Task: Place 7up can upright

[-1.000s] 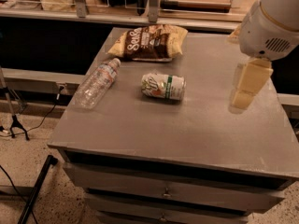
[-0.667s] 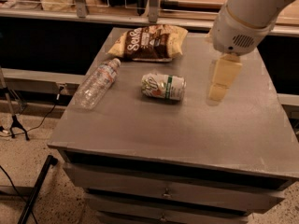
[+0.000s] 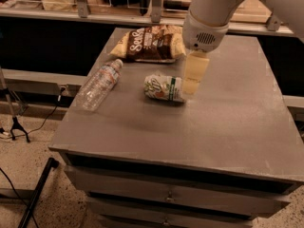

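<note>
I should next grip the 7up can at its end nearer the water bottle (image 3: 153,85).
The 7up can (image 3: 164,88) lies on its side near the middle of the grey table (image 3: 228,122), white body with green band and logo, its length running left to right. My gripper (image 3: 194,80) hangs from the white arm at the top right, just to the right of the can's right end and a little above the table top. Its pale fingers point down, next to the can; I cannot tell if they touch it.
A clear plastic water bottle (image 3: 99,84) lies on its side at the table's left. A brown chip bag (image 3: 148,43) lies at the back behind the can. A shelf rail runs behind the table. Drawers sit below the table's front edge.
My arm and gripper have moved left across the table, from over its right side to right beside the can. The can, bottle and bag have not moved.
</note>
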Robot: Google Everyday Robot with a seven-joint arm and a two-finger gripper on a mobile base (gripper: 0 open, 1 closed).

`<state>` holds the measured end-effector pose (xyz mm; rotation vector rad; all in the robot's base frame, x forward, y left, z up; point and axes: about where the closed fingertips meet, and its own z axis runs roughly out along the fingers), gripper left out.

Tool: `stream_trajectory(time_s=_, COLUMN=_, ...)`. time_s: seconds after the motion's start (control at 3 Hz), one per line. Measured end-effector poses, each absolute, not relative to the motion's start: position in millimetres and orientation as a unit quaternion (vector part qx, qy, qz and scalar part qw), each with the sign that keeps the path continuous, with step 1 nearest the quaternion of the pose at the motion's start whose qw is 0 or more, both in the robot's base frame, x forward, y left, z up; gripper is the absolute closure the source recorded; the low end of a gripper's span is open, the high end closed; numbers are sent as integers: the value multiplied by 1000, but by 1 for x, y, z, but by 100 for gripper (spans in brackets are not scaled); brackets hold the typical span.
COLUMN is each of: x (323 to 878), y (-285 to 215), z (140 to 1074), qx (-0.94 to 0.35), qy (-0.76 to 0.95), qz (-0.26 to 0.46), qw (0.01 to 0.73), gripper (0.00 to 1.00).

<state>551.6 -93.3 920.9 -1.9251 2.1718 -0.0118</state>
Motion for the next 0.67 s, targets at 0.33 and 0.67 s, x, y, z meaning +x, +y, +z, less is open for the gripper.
stream_trajectory(time_s=0.33, x=570, y=-66, z=908, qx=-649, qy=754, qz=-8, qw=103, gripper=0)
stream_trajectory(time_s=0.67, x=576, y=-49, z=899, qx=-647, qy=756, qz=-5, qw=96, gripper=0)
